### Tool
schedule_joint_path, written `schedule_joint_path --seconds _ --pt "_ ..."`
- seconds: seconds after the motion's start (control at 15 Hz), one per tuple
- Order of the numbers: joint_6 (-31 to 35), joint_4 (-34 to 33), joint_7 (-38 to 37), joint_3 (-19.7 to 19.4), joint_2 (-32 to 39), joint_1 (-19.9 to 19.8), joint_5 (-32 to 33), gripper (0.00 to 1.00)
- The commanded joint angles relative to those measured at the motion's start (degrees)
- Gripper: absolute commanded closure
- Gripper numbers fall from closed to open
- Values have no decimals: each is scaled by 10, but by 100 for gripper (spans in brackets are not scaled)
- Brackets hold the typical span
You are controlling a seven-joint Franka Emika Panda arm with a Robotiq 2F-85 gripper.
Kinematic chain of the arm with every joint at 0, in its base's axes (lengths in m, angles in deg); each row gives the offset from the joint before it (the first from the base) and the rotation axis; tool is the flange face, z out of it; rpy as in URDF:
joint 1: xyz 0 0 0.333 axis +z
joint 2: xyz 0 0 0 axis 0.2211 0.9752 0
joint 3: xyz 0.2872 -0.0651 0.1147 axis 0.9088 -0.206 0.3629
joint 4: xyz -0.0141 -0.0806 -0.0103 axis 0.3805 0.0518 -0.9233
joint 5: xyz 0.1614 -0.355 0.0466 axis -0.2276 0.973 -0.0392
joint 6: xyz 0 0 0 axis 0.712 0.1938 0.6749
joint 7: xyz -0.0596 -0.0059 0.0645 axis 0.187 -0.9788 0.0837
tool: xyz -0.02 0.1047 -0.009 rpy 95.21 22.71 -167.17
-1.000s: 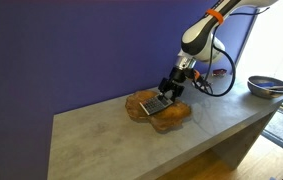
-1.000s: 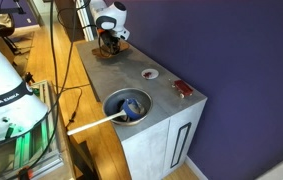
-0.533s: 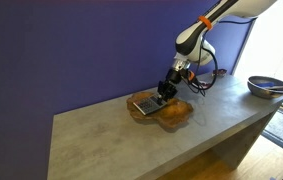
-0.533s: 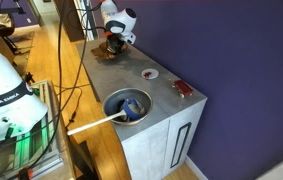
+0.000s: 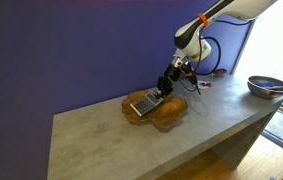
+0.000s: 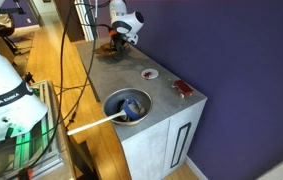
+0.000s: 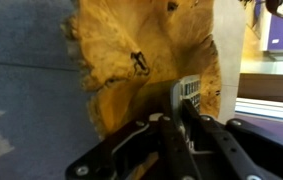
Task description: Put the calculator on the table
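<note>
My gripper needs to release the calculator on the table [image 5: 182, 91] between the orange-brown object and the white disc.
The grey calculator [image 5: 146, 102] with dark keys is tilted above the orange-brown lumpy object [image 5: 168, 111] on the grey table [image 5: 101, 140]. My gripper [image 5: 162, 91] is shut on the calculator's edge nearest the arm. In the wrist view the calculator [image 7: 188, 90] shows edge-on, pinched between the black fingers of the gripper [image 7: 181, 108], with the orange-brown object [image 7: 141, 50] beneath it and bare table [image 7: 21, 90] to the side. In an exterior view the gripper [image 6: 117, 38] hangs over the far end of the table [image 6: 131, 62], and the calculator is too small to make out there.
A metal bowl [image 5: 267, 86] sits at the table's end. The round bowl [image 6: 128, 105] holds a blue item, with a small white disc [image 6: 150, 73] and a red object [image 6: 183, 89] beside it. A purple wall [image 5: 71, 50] runs behind the table.
The jaws have shut on the calculator. The arm has moved a little, and the calculator has tipped up off the orange-brown object.
</note>
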Motion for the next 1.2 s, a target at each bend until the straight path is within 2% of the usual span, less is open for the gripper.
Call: schedule_joint_path --seconds 0.0,0.33,0.6,0.8,0.87,1.0,1.07,1.13 --pt "-57 29 92 34 -23 -47 -41 97" --pt "-71 148 210 46 -104 -127 -142 97" --pt "-107 266 310 -10 -190 -161 -235 97" --pt "-139 356 407 -70 -251 -172 -361 97" --pt "-120 391 420 -29 -250 -233 -375 97" --pt "-140 451 465 -42 -279 -269 -443 97" --pt "-201 476 498 -138 -312 -203 -501 97" --pt "-222 510 513 -166 -328 -201 -523 97"
